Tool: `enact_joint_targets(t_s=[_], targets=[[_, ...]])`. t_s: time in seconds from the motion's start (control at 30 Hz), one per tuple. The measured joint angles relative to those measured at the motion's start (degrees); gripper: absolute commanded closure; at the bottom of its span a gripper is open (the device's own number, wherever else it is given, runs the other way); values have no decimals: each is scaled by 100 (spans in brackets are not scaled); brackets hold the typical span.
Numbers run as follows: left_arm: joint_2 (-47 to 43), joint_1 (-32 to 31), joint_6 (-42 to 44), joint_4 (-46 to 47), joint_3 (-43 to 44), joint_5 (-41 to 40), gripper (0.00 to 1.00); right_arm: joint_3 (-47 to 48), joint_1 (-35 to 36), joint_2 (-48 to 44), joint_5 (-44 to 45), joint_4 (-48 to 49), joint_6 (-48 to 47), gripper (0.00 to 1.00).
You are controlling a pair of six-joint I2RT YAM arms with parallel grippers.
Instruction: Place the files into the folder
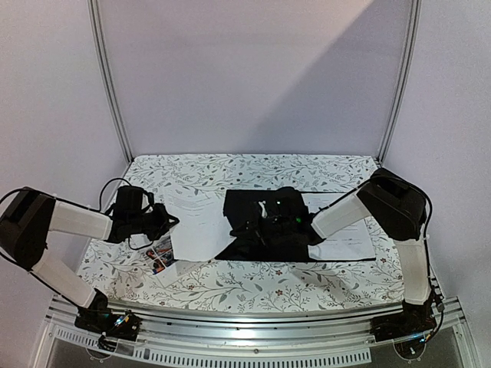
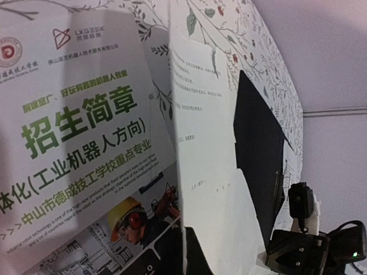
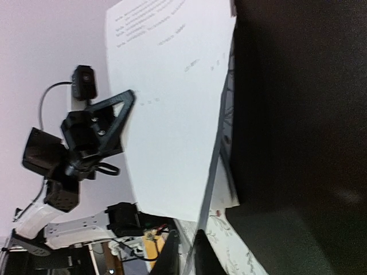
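I should open my right gripper, which sits low by the white sheet's near corner, and take the sheet's long edge (image 3: 223,94) with it once my left gripper lifts that edge.
The folder (image 1: 284,238) lies open mid-table, black inside up; it fills the right of the right wrist view (image 3: 298,114). My right gripper (image 1: 257,224) is at its left side. Its jaws (image 3: 186,255) stand close together with the thin grey edge of the raised white sheet between them. My left gripper (image 1: 165,222) is shut on the left edge of the files, a white printed sheet (image 1: 196,226) that reaches toward the folder; a colourful brochure (image 1: 163,259) lies on the table below. In the left wrist view the brochure (image 2: 74,126) and the white sheet (image 2: 206,143) fill the left and middle of the frame, hiding most of the left gripper (image 2: 186,252).
Another printed sheet (image 1: 345,230) lies right of the black panel, partly under my right arm. A leaf-patterned cloth (image 1: 253,172) covers the table. Metal posts (image 1: 111,84) and pale walls close the back and sides. A metal rail (image 1: 253,322) runs along the near edge.
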Motion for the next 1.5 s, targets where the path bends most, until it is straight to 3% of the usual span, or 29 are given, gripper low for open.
enact_joint_targets(t_s=[0.07, 0.13, 0.27, 0.37, 0.5, 0.8, 1.0, 1.13, 1.3, 1.5], targets=[[15, -2, 267, -114, 107, 59, 100, 306, -9, -17, 17, -841, -647, 63], [-28, -4, 590, -302, 289, 114, 100, 728, -31, -22, 70, -1650, -1344, 52], [-463, -52, 1445, -763, 756, 221, 100, 975, -140, -332, 269, -2555, -2568, 40], [-931, -181, 2081, -894, 1095, 393, 100, 649, -407, -758, 402, -2592, -3134, 35], [-1440, -487, 2562, -737, 1161, 868, 100, 181, -737, -1252, 514, -2330, -3733, 32], [-1797, -1038, 2911, -695, 1161, 1742, 100, -319, -811, -1333, 356, -925, -4319, 29], [-1884, -1097, 2870, -654, 1143, 1766, 100, -623, -813, -1333, 46, 446, -4015, 48], [-1878, -1099, 2601, -282, 898, 1725, 100, -1078, -813, -1318, -192, 1471, -3456, 54], [-1770, -1099, 2216, 208, 654, 1733, 100, -1165, -813, -1172, -389, 2492, -2750, 45], [-1775, -1099, 1915, 538, 612, 1808, 100, -1200, -852, -1119, -245, 2553, -2638, 34]])
